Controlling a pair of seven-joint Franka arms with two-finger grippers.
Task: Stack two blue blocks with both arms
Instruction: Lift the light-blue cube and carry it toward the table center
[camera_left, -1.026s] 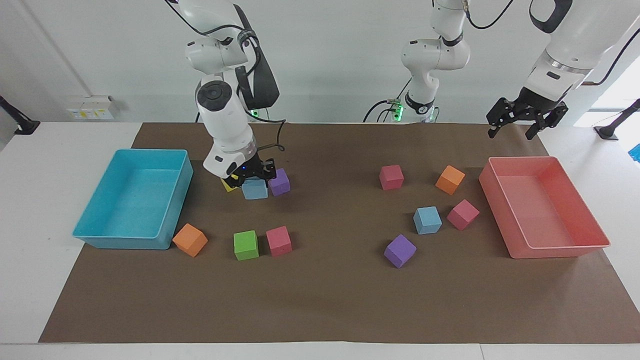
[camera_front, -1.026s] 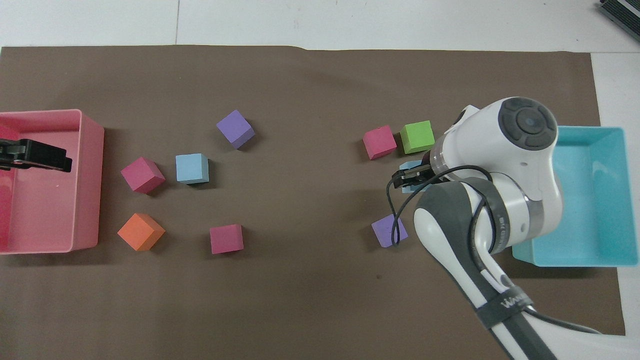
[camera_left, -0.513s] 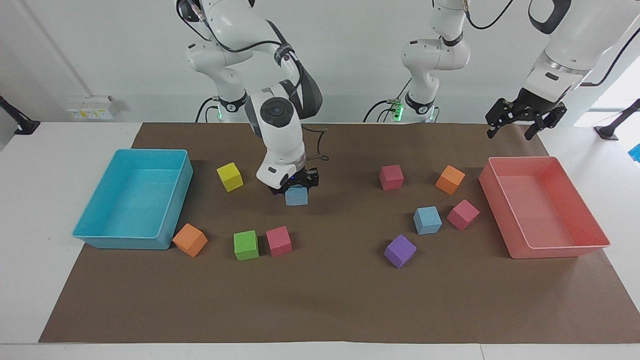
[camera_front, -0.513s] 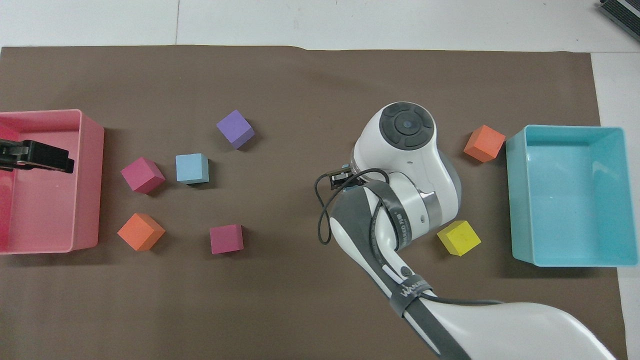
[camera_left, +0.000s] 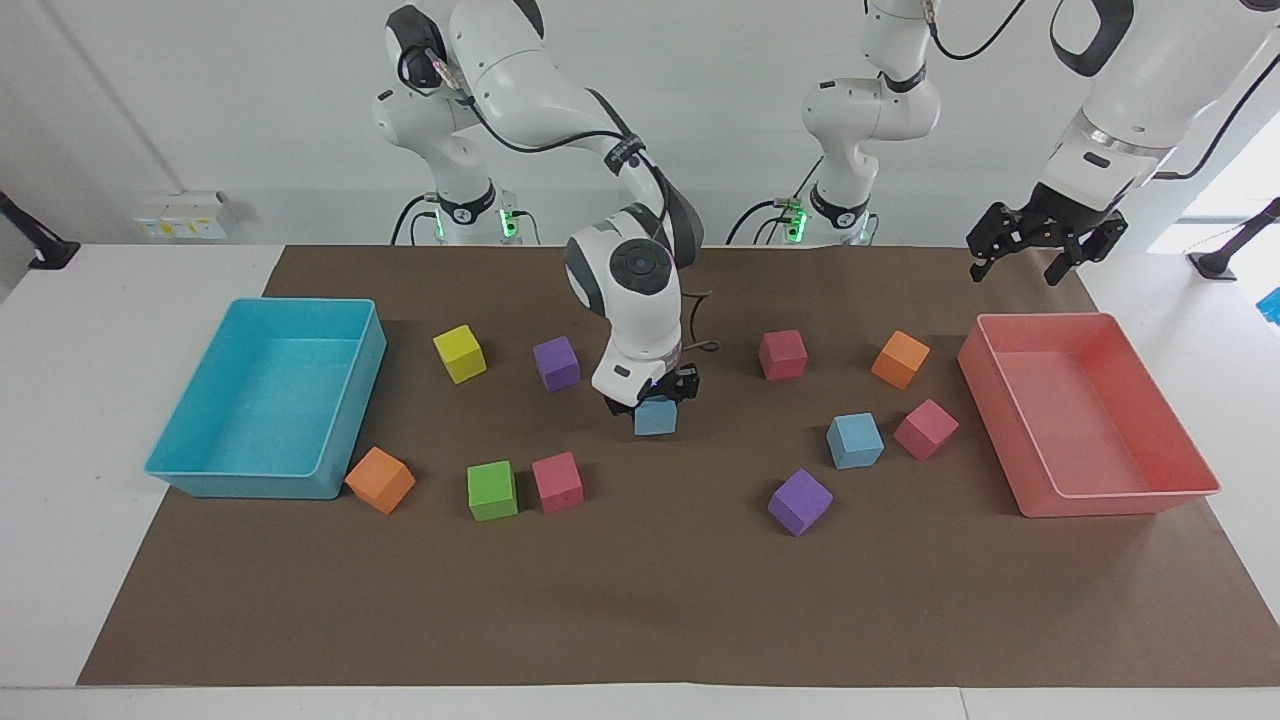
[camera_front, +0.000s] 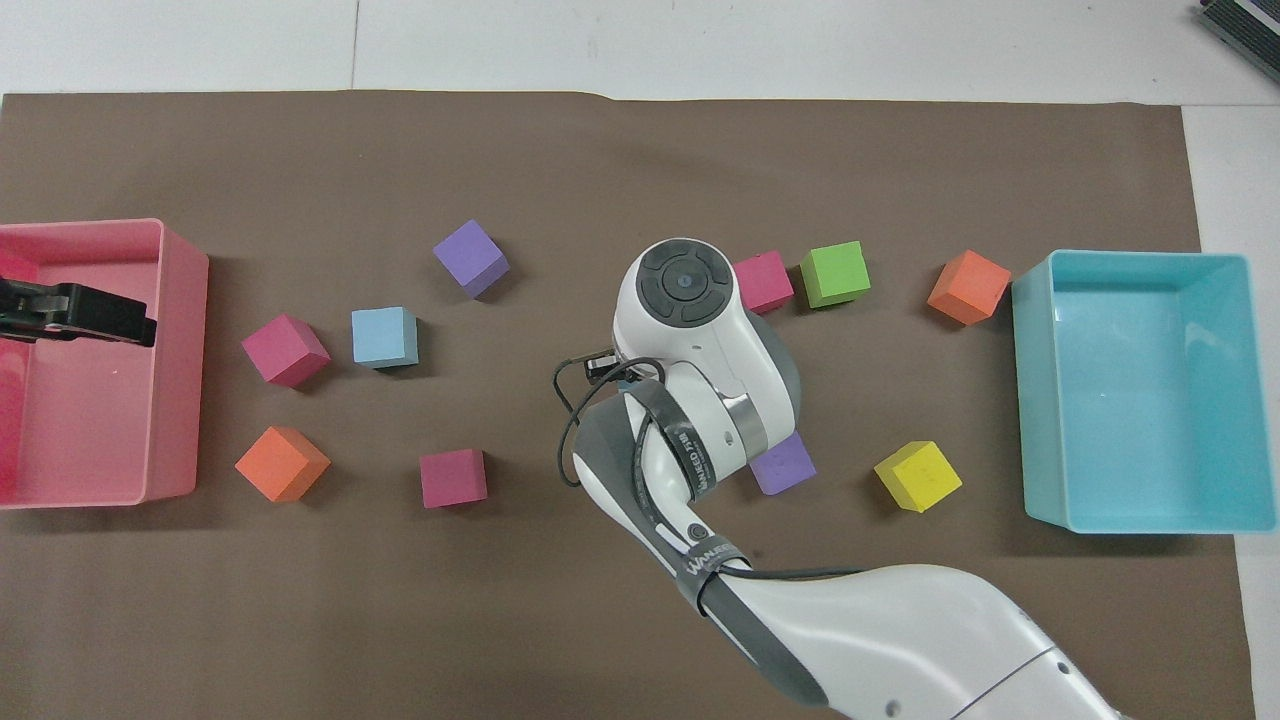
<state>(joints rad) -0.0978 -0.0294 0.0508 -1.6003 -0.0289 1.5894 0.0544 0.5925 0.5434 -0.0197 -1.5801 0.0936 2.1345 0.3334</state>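
The robot's right gripper will release the light-blue block on the mat (camera_front: 608, 389) between the other blue block and yellow cube.
My right gripper (camera_left: 655, 398) is shut on a light-blue block (camera_left: 655, 417) and holds it low over the middle of the brown mat. In the overhead view the arm's wrist hides this block. The second blue block (camera_left: 854, 440) (camera_front: 384, 336) rests on the mat toward the left arm's end, beside a pink cube (camera_left: 925, 429). My left gripper (camera_left: 1035, 250) (camera_front: 75, 312) hangs open and empty over the pink tray (camera_left: 1100, 495), and its arm waits.
A cyan tray (camera_left: 200, 470) sits at the right arm's end. Loose cubes lie around: yellow (camera_left: 459, 353), purple (camera_left: 556, 362), red (camera_left: 782, 354), orange (camera_left: 900, 359), purple (camera_left: 800, 502), green (camera_left: 491, 490), red (camera_left: 557, 482), orange (camera_left: 380, 480).
My right arm has carried the blue block from beside the yellow and purple cubes toward the middle of the mat. The left gripper has barely moved.
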